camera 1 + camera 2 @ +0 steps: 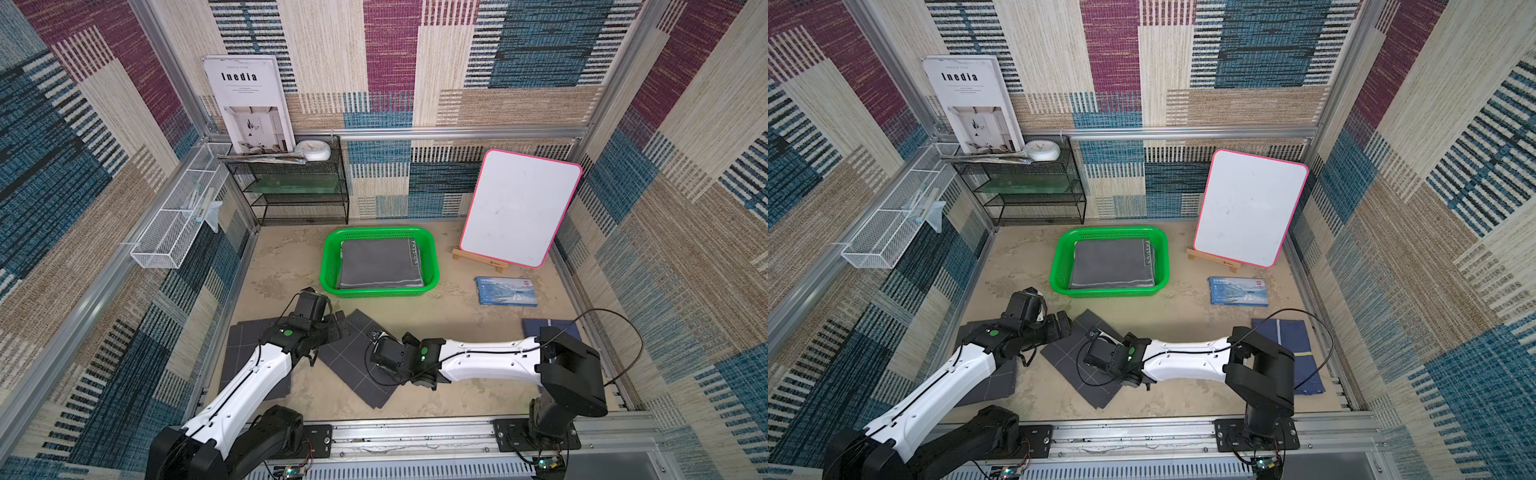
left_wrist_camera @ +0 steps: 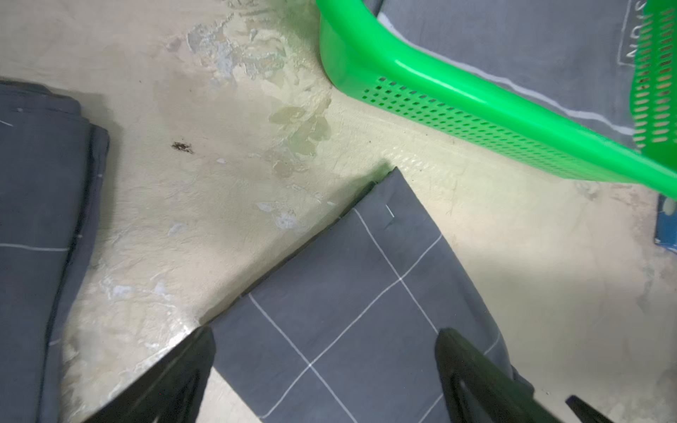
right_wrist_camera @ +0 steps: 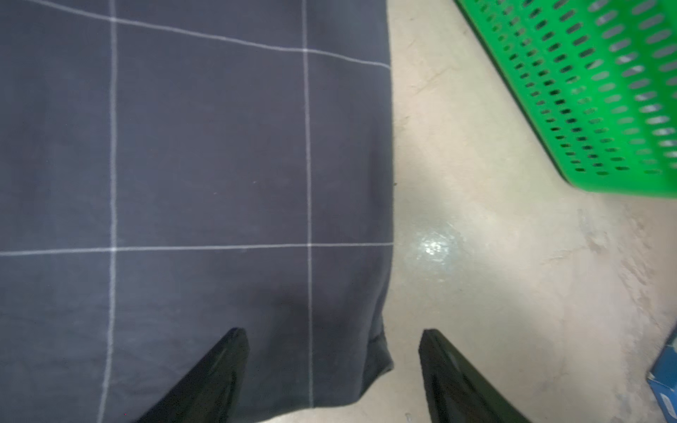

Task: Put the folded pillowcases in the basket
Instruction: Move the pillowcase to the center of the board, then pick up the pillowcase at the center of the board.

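The folded pillowcase's short edge (image 1: 400, 384) (image 3: 337, 404) has a bit of the inner layer sticking out near one corner. My right gripper will close on it next, near that corner.
The folded pillowcase (image 1: 353, 361) (image 2: 348, 293) (image 3: 201, 164), dark grey with thin white grid lines, lies flat and turned diamond-wise in the middle of the table. The bright green basket (image 1: 330, 266) (image 1: 1059, 266) (image 2: 458, 99) (image 3: 586, 91) stands just behind it and holds a folded grey cloth (image 1: 380, 262). My left gripper (image 1: 336, 322) (image 2: 326, 333) is open above the pillowcase's far-left side, one finger over its edge. My right gripper (image 1: 409, 376) (image 3: 333, 331) is open astride the pillowcase's right edge near a corner, one finger over cloth, the other over bare table.
A second grid-patterned cloth (image 1: 241, 353) lies under my left arm, and a dark blue folded cloth (image 1: 552, 328) at the right. A blue box (image 1: 505, 291) and a pink-rimmed whiteboard (image 1: 519, 208) stand right of the basket. A black mesh shelf (image 1: 291, 187) and a white wire rack (image 1: 178, 216) are at the back left.
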Motion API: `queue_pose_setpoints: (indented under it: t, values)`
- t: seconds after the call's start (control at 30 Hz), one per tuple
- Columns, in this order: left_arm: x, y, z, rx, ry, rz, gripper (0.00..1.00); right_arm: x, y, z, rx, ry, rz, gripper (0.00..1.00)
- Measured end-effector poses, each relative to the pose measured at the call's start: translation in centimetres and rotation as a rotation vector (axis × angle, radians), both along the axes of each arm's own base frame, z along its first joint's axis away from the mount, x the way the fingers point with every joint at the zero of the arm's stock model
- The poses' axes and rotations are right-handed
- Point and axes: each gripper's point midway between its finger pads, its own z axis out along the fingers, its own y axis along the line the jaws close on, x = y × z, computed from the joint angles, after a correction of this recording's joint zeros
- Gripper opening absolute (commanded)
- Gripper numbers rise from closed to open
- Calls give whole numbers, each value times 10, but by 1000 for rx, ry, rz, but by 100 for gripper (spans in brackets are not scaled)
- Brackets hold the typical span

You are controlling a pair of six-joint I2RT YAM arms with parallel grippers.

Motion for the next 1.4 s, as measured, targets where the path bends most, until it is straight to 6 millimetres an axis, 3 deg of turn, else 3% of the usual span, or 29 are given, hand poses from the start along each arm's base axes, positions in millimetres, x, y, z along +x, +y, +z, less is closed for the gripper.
queue_pose_setpoints:
  t: [0.17,0.37,0.53,0.77,0.93,1.03,1.17,1.3,1.4]
  values:
    - [-1,-4,-32,20,97,-23,96,-4,0,-14,-21,15,18,79]
    - [-2,-10,-57,13,167,-41,87,2,-21,-29,-68,1,-39,81]
    - [-9,-26,-62,-11,180,-83,80,21,-43,-28,-58,-15,-136,81]
    - [-43,-54,-69,-33,195,-153,65,56,-70,-23,-14,-14,-306,80]
    - [-61,-70,-61,-72,173,-171,66,77,-100,-13,69,21,-446,80]
    - [-57,-70,-51,-77,143,-148,75,78,-101,2,162,49,-469,80]
    - [-37,-71,-33,-33,88,-142,81,79,-92,18,300,90,-497,78]
    - [-12,-64,-29,36,76,-127,86,69,-96,6,351,170,-561,76]
    - [-7,-45,-42,36,106,-70,86,60,-98,-6,368,229,-594,74]
